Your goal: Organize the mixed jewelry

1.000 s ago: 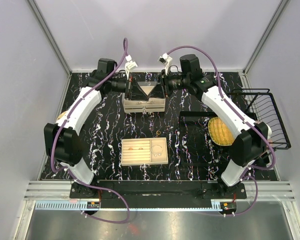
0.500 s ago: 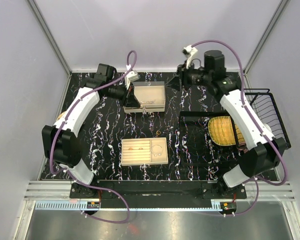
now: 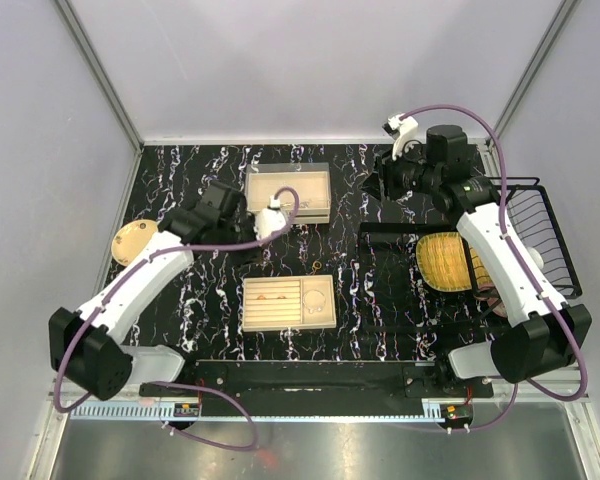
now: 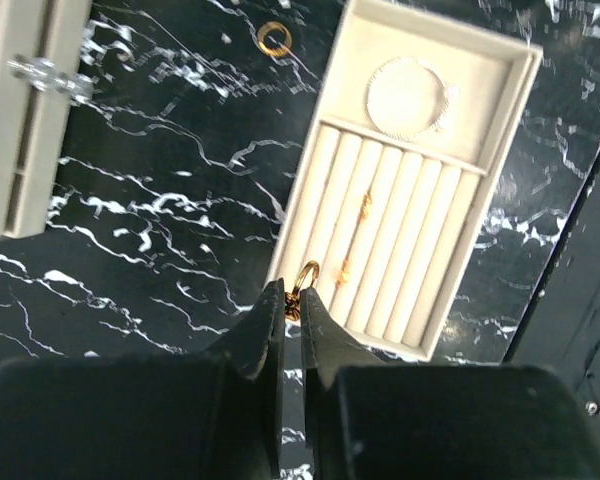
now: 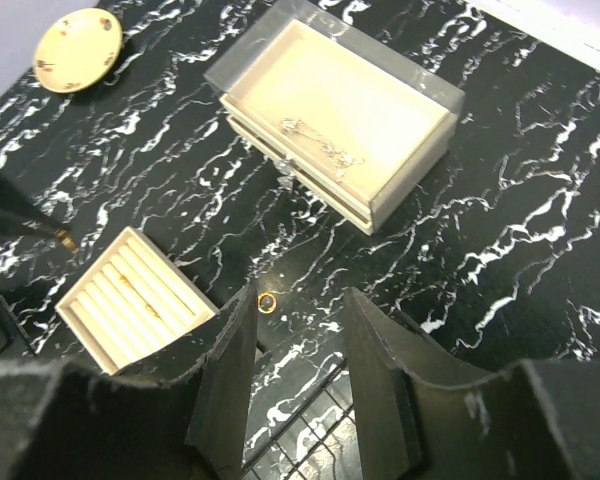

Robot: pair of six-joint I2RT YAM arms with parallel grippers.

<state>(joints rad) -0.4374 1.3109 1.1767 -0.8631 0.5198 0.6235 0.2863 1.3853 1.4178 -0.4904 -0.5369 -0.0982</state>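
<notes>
The robot's left gripper will release the gold ring, now held up beyond the tray's far edge, in an empty tray slot that is closer to the robot than the tiny gold pieces (image 3: 259, 310) (image 4: 382, 296).
My left gripper (image 4: 292, 295) is shut on a small gold ring (image 4: 308, 272) and holds it up beyond the far edge of the beige ring tray (image 4: 480, 250). Two tiny gold pieces (image 4: 364, 206) lie in the tray's slots, and a thin chain loop (image 4: 408, 95) fills its square compartment. A loose gold ring (image 4: 274, 38) lies on the black table beyond the tray; it also shows in the right wrist view (image 5: 267, 302). A thin chain (image 5: 320, 145) lies in the open beige box (image 5: 345, 110). My right gripper (image 5: 300, 320) is open and empty, high at the back right (image 3: 382, 185). The left gripper (image 3: 260, 230) hangs between box and tray.
A round tan disc (image 3: 133, 240) lies at the table's left. A black wire basket (image 3: 535, 230) and a yellow woven piece (image 3: 445, 262) sit at the right, beside a black flat rack (image 3: 400, 270). The beige box (image 3: 288, 192) stands at the back middle, the tray (image 3: 288, 303) near the front.
Both grippers have left the beige box. The left arm has drawn back toward the tray with a gold ring in it. The right arm has swung to the back right.
</notes>
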